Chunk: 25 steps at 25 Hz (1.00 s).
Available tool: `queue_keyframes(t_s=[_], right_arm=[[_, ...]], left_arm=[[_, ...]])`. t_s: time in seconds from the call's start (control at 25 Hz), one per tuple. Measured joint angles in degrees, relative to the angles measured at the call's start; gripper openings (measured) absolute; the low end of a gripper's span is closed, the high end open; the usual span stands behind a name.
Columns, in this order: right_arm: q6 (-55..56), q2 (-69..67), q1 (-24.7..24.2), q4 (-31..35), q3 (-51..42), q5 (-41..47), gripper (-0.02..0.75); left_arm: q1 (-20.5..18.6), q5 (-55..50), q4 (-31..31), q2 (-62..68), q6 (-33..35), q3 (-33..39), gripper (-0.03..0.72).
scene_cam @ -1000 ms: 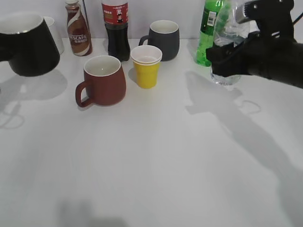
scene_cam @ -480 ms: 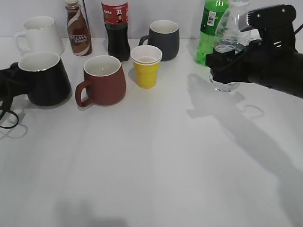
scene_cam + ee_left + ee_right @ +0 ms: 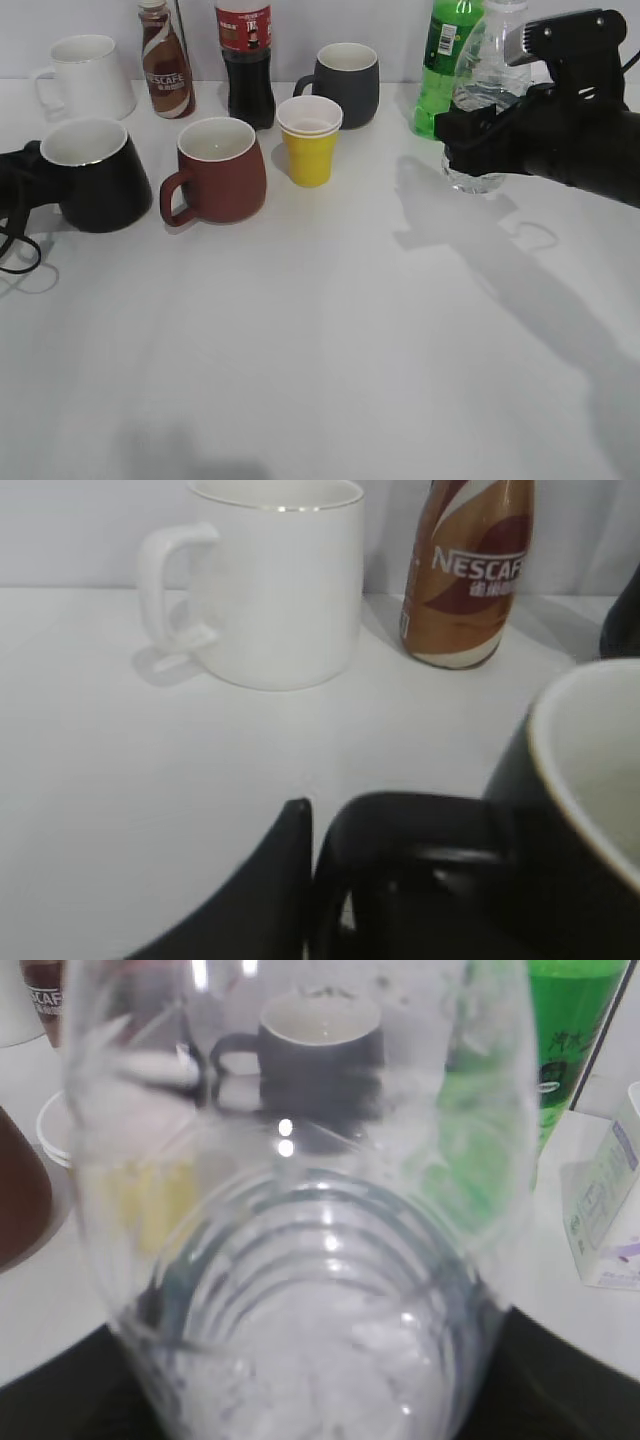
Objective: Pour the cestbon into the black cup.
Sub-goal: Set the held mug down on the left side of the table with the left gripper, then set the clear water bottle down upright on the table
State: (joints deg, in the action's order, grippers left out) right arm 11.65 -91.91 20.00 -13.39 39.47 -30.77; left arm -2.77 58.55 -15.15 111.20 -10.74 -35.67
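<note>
Next, my right gripper sets the cestbon gently down so that it rests on the table (image 3: 458, 224) in front of the bright green bottle.
The black cup (image 3: 95, 180), glossy with a white inside, stands upright at table level on the left. My left gripper (image 3: 22, 185) is shut on its loop handle. In the left wrist view one dark finger (image 3: 270, 880) presses against the handle (image 3: 400, 840), and the cup's rim (image 3: 585, 770) is at the right. The cestbon (image 3: 485, 75), a clear ribbed bottle, is upright at the back right. My right gripper (image 3: 478, 128) is shut round its lower body and hides the label. The cestbon fills the right wrist view (image 3: 300, 1260).
A reddish-brown mug (image 3: 215, 170), a yellow paper cup (image 3: 309, 140), a dark-grey mug (image 3: 345, 82), a cola bottle (image 3: 245, 60), a Nescafe bottle (image 3: 165, 62) and a white mug (image 3: 85, 75) stand along the back. A bright green bottle (image 3: 440, 65) is just behind the cestbon.
The black cup has come down from a raised position at the far left to table level, then shifted a little toward the front. The right gripper with the cestbon has barely moved.
</note>
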Motion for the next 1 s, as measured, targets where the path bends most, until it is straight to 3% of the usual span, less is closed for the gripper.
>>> queue_keyframes(t_s=[0.32,0.64,1.0], right_arm=[[0.05,0.00,0.00,0.17,-0.04,-0.87,0.457],[0.23,0.00,0.00,0.35,-0.04,-0.93,0.457],[0.36,-0.84,-2.40,4.38,-0.04,-3.26,0.457]], left_arm=[[0.00,0.50,0.53,-0.11,-0.62,0.36,0.270],[-0.06,9.26,1.89,-0.31,-0.05,5.88,0.285],[-1.60,10.43,3.91,-5.12,1.10,13.75,0.286]])
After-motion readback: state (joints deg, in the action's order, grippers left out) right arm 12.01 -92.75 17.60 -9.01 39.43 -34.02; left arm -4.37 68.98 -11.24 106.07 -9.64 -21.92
